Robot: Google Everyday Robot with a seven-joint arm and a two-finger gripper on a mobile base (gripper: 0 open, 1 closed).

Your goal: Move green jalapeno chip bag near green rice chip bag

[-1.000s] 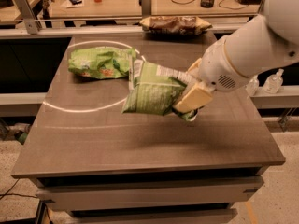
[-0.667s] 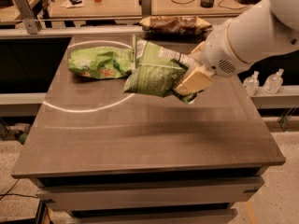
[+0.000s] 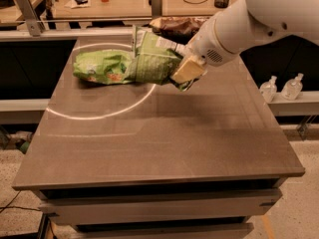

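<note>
The green jalapeno chip bag, still held just above the table, will go down from my gripper against the arm-side end of the green rice chip bag [image 3: 138, 62], where I should set it.
My gripper [image 3: 185, 74] is shut on the green jalapeno chip bag [image 3: 153, 59], a light-green bag with a white text panel at its top. It holds the bag just above the table, at the back middle. The bag's left edge overlaps the right end of the green rice chip bag [image 3: 102, 66], a smaller bright-green bag with orange-red marks that lies on the table at the back left. I cannot tell whether the two bags touch.
A brown and yellow bag [image 3: 175, 26] lies at the table's back edge, partly behind my arm. A white circle is marked on the brown table [image 3: 164, 138]. Two clear bottles [image 3: 281, 87] stand on a ledge at the right. A desk with a red cup stands behind.
My gripper has carried the green jalapeno chip bag back and to the left, from the table's middle to beside the green rice chip bag. The rice bag has not moved.
</note>
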